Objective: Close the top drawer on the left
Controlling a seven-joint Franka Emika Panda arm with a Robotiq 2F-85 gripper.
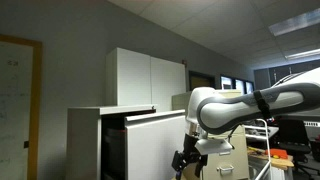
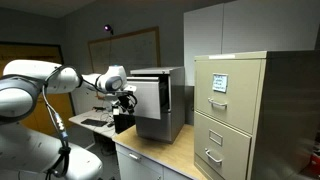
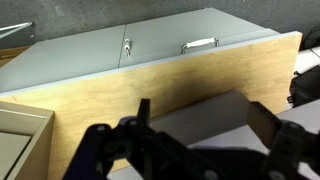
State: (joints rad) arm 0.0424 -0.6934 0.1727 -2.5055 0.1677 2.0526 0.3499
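Note:
I need to shut my gripper and press it against the top drawer's upper white front (image 1: 151, 131) to push it shut.
The top drawer (image 1: 155, 135) of the low light-grey cabinet (image 1: 85, 140) stands pulled out, its plain white front forward and a dark gap behind it. It also shows in an exterior view (image 2: 150, 96). My gripper (image 1: 186, 160) hangs just in front of the drawer's front, near its lower outer corner, and shows in an exterior view (image 2: 124, 99) right beside the front. In the wrist view the gripper (image 3: 200, 112) is open, with its two dark fingers spread either side of a pale flat surface (image 3: 200, 125). I cannot tell whether it touches.
A tall white cupboard (image 1: 150, 78) stands behind the cabinet. A beige filing cabinet (image 2: 235, 110) with handled drawers stands beside it and also appears in the wrist view (image 3: 150, 50). A wooden panel (image 3: 120, 90) crosses the wrist view. Desks and clutter (image 1: 290, 150) lie behind the arm.

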